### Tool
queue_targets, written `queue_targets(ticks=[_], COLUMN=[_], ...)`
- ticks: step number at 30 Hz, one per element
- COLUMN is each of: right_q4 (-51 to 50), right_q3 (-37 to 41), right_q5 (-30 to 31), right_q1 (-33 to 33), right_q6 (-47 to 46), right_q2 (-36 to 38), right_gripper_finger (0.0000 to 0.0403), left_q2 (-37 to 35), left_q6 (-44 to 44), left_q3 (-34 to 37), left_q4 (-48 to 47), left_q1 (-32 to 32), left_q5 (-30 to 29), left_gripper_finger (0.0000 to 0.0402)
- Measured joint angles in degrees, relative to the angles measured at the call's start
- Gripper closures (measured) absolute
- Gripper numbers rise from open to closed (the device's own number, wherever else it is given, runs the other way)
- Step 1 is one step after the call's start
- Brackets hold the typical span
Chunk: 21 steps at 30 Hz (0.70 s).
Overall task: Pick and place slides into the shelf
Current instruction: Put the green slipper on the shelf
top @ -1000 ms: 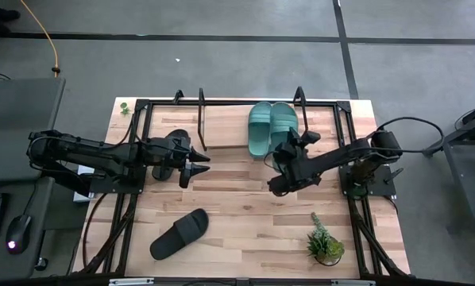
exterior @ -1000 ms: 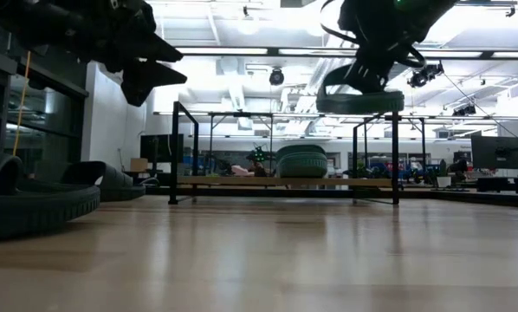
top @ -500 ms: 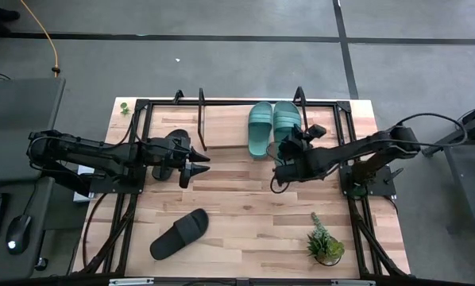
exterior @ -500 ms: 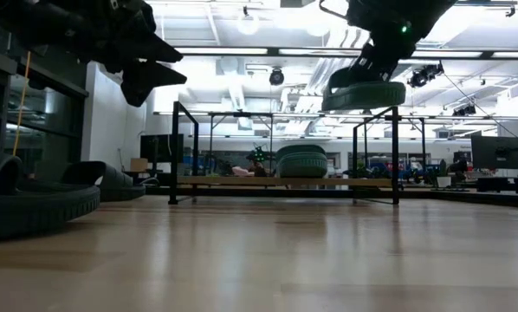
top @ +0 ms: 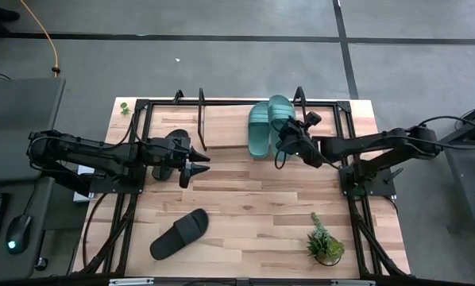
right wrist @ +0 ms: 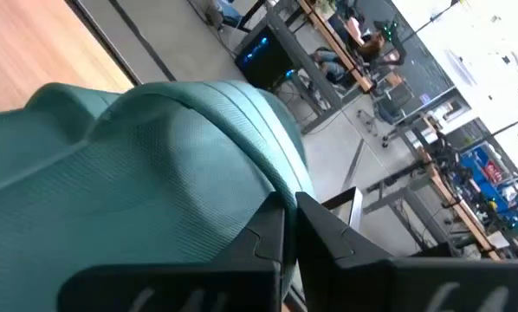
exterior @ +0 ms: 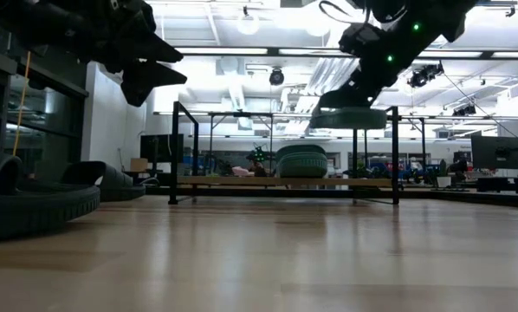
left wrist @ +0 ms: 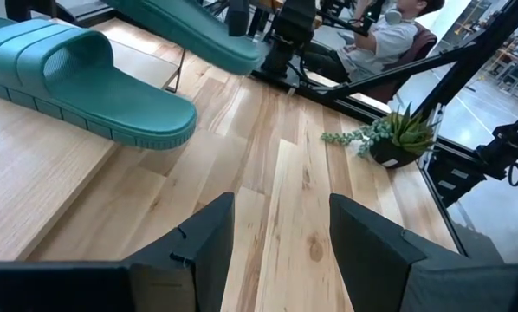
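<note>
The robot's right gripper needs to release the teal slide on the shelf board (top: 286, 124), between its mate and the black end post.
One teal slide (top: 258, 131) lies sole-down on the shelf board (top: 225, 131), also seen in the left wrist view (left wrist: 86, 82). My right gripper (top: 288, 140) is shut on the second teal slide (top: 279, 111), held in the air over the shelf (exterior: 242, 182) beside the first. My left gripper (top: 195, 163) hangs open and empty left of the shelf, above a black slide (top: 172, 149) on the table. The other black slide (top: 180, 233) lies on the tabletop near the front. My right gripper pinches the teal slide's wide strap at its edge (right wrist: 272, 191) between its two fingers (right wrist: 268, 238). The fingers come slanting from the table's near right side. The slide (exterior: 346, 117) hangs sole-down and roughly level, lifted clear above the shelf board.
A small green potted plant (top: 325, 242) stands at the table's near right. Black upright posts (top: 201, 119) stand at the shelf's ends. Black frame tubes (top: 138, 143) run along the table's left and right. A seated person (left wrist: 385, 35) shows beyond the table.
My right gripper has carried the teal slide toward the table's far edge, out over the shelf beside the other teal slide, and the arm has stretched out to the right. The slide now sits lower in the low view. It stays held and clear.
</note>
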<state>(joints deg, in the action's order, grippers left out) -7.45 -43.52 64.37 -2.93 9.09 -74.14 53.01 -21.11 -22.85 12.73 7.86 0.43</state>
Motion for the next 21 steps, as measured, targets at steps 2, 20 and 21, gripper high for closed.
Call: queue_targets(ticks=[2, 20, 21], right_q4=[-0.01, -0.68, -0.85], right_q3=[0.34, 0.58, 0.58], right_q5=[-1.43, -7.53, -7.61], right_q1=[-1.11, -10.2, -10.52], right_q6=[-0.24, -1.08, -1.1], right_q2=[0.01, -1.33, -1.62], right_gripper_finger=[0.0403, 0.0403, 0.0403], left_q2=[0.0, 0.0, 0.0], left_q6=[0.04, -0.15, -0.15], left_q3=[0.0, 0.0, 0.0], left_q4=[-0.02, -0.18, -0.2], left_q1=[0.0, 0.0, 0.0], left_q5=[0.0, -0.02, -0.02], left_gripper_finger=[0.0227, 0.0227, 0.0227])
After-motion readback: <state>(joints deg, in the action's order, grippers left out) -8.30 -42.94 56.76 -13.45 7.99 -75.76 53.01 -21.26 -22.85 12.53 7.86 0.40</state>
